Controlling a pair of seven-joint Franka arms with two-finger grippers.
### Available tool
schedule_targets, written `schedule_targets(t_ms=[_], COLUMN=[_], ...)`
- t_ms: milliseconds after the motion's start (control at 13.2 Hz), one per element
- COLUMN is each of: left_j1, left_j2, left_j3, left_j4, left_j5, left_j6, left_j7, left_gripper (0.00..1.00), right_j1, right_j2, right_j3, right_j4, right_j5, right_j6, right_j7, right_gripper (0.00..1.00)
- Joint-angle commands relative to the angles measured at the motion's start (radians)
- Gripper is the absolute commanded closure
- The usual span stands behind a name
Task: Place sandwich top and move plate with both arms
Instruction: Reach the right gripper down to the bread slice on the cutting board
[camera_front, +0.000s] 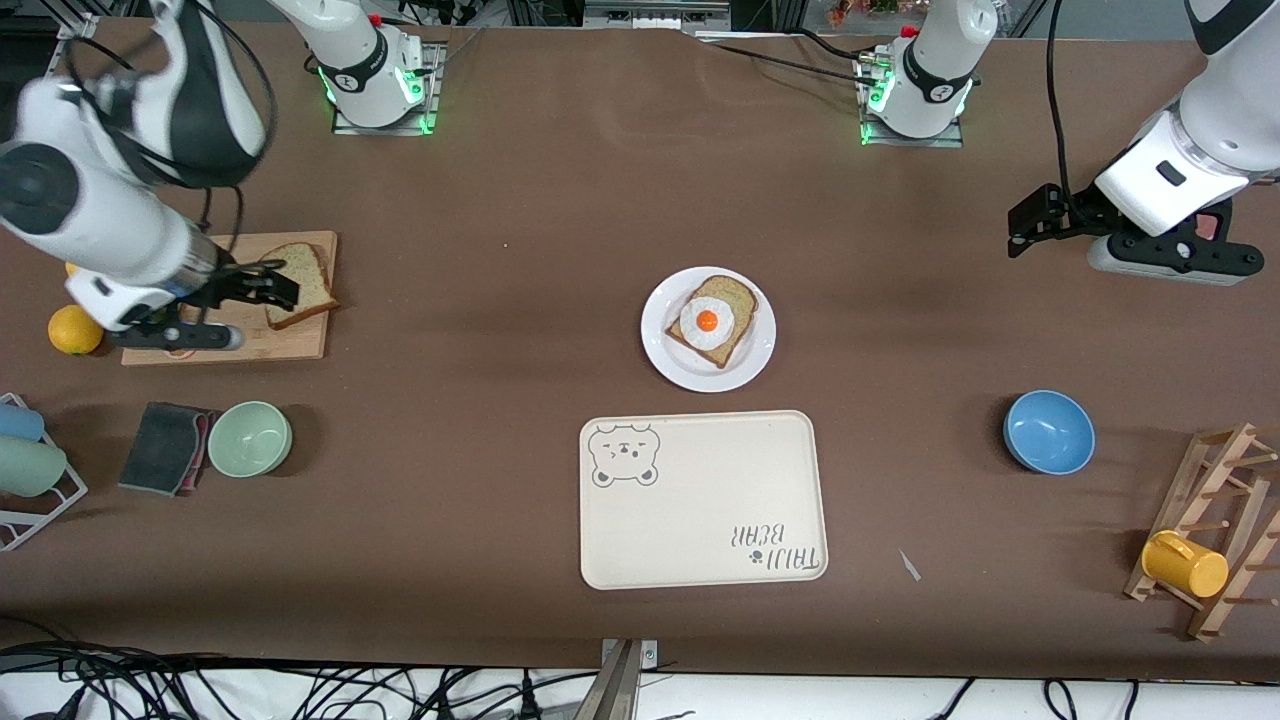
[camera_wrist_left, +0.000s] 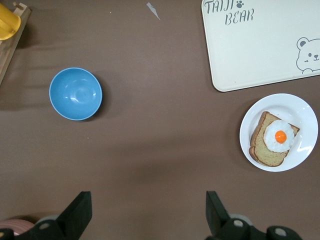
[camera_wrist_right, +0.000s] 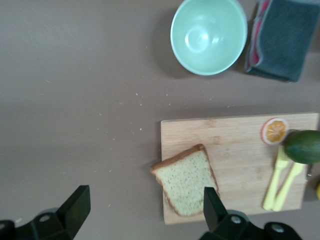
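Note:
My right gripper closes next on the plate-side edge (camera_front: 331, 283) (camera_wrist_right: 162, 188) of the sandwich top, near the corner that sticks out past the cutting board.
The sandwich top (camera_front: 303, 283), a plain speckled bread slice, lies on a wooden cutting board (camera_front: 240, 335) toward the right arm's end of the table. My right gripper (camera_front: 275, 285) hangs open low over that board. In the right wrist view the slice (camera_wrist_right: 186, 181) sits off to one side of the gap (camera_wrist_right: 145, 202), under one fingertip (camera_wrist_right: 210, 200). The white plate (camera_front: 663, 350) at mid-table carries a bread slice with a fried egg (camera_front: 708, 320). My left gripper (camera_front: 1032, 225) waits open over bare table toward the left arm's end (camera_wrist_left: 148, 205), with the plate (camera_wrist_left: 301, 107) off to one side.
A cream bear tray (camera_front: 700, 500) lies nearer the camera than the plate. A blue bowl (camera_front: 1048, 431) and a wooden rack with a yellow mug (camera_front: 1185, 563) stand toward the left arm's end. A green bowl (camera_front: 250, 437), a dark folded cloth (camera_front: 163, 447) and a lemon (camera_front: 75, 330) sit near the board.

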Motion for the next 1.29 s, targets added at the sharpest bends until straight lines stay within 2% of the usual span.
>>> schedule_targets(t_ms=[0,76,228,303,607,759,910,1214], left_j1=[-0.002,-0.002,-0.002,-0.002,-0.005,-0.004,-0.002,-0.002], left_j2=[0.004,0.003,0.003,0.004,0.02,0.021,0.023,0.023], left_j3=[-0.005,-0.005,-0.005,-0.005,-0.005,-0.005,-0.004,-0.005], left_j4=[0.014,0.014,0.014,0.016,0.032,0.032,0.032,0.031], left_j5=[0.036,0.036,0.036,0.036,0.037,0.037,0.037,0.037], left_j6=[-0.015,-0.017,-0.037,-0.037,-0.037,-0.037,-0.037,-0.048], left_j7=[-0.018,-0.018,-0.021,-0.022,-0.021,-0.019,-0.013,-0.012], left_gripper=[0.0,0.0,0.0,0.0,0.0,0.0,0.0,0.0], right_j1=[0.009,0.011,0.022,0.023,0.022,0.02,0.02,0.02], right_j2=[0.009,0.03,0.031,0.024,0.085,0.101,0.103,0.133], right_j3=[0.009,0.01,0.013,0.03,0.032,0.032,0.026,0.026], right_j4=[-0.129,-0.142,-0.204,-0.235,-0.26,-0.275,-0.327,-0.329], right_j5=[-0.077,-0.103,-0.165,-0.174,-0.211,-0.258,-0.266,-0.297], right_j6=[0.088,0.089,0.103,0.12,0.189,0.212,0.278,0.307], right_j7=[0.068,0.096,0.165,0.182,0.208,0.239,0.245,0.296], right_gripper=[0.01,0.05,0.05,0.06,0.11,0.12,0.12,0.13])
